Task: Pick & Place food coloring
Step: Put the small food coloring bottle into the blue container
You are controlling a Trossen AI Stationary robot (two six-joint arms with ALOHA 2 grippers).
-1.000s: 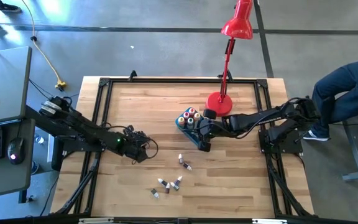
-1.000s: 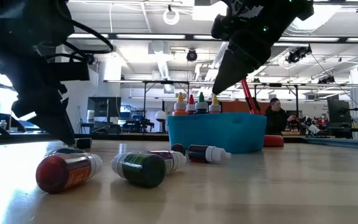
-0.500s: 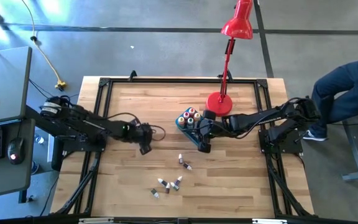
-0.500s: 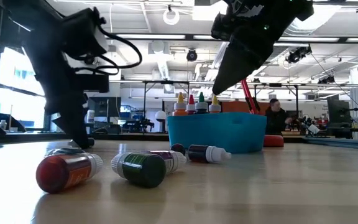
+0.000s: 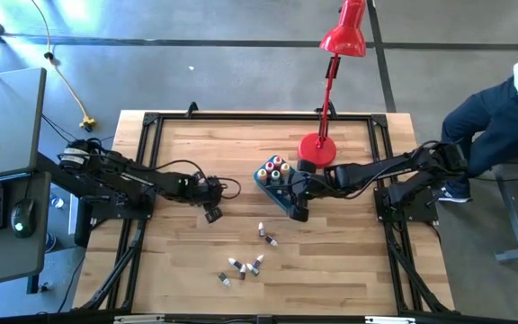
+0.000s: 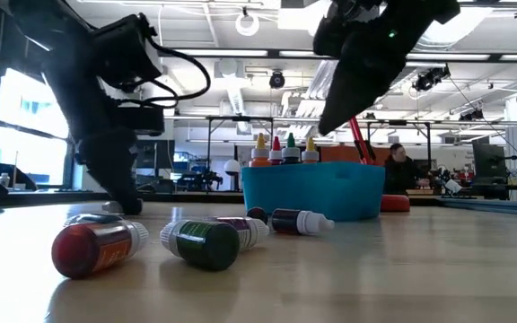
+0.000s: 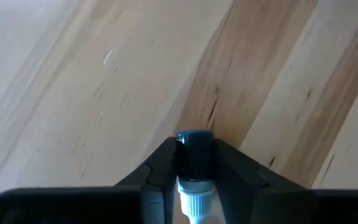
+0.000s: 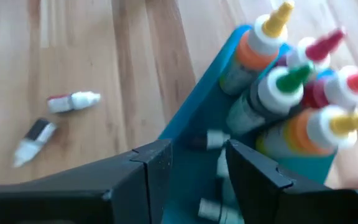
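Observation:
The robot's right gripper should grasp the dark bottle's body (image 5: 270,239) (image 8: 40,130), where it lies next to the red bottle that is closest to the teal tub.
My left gripper (image 5: 212,213) is left of the table's middle, low over the wood, shut on a small dark blue dropper bottle (image 7: 194,155) with a white cap. The teal tub (image 5: 283,195) holds several upright food coloring bottles (image 8: 272,93), orange, green and red among them. My right gripper (image 8: 197,168) is open at the tub's near right corner, one finger outside its wall (image 8: 188,118) and one over the inside, just above the rim (image 6: 330,121). Several small bottles (image 5: 266,236) lie on their sides on the table nearer the front (image 5: 241,267). My left gripper pinches the dark blue bottle's body (image 7: 194,163) between its two fingers (image 7: 163,158). The bottle lies along the fingers, its flat bottom (image 7: 194,138) pointing out past the fingertips and its white cap back toward the wrist. The fingers slant down toward the table.
A red desk lamp stands with its base (image 5: 317,148) just behind the tub. In the low view a red bottle (image 6: 97,247), a green one (image 6: 206,244) and a dark one (image 6: 299,221) lie in front of the tub. A person (image 5: 502,126) sits beyond the table's right edge.
My left gripper has gone toward the table's right and a little toward its far edge, nearer the tub, and has closed on the blue bottle. My right gripper has stayed open at the tub's corner and shifted only slightly.

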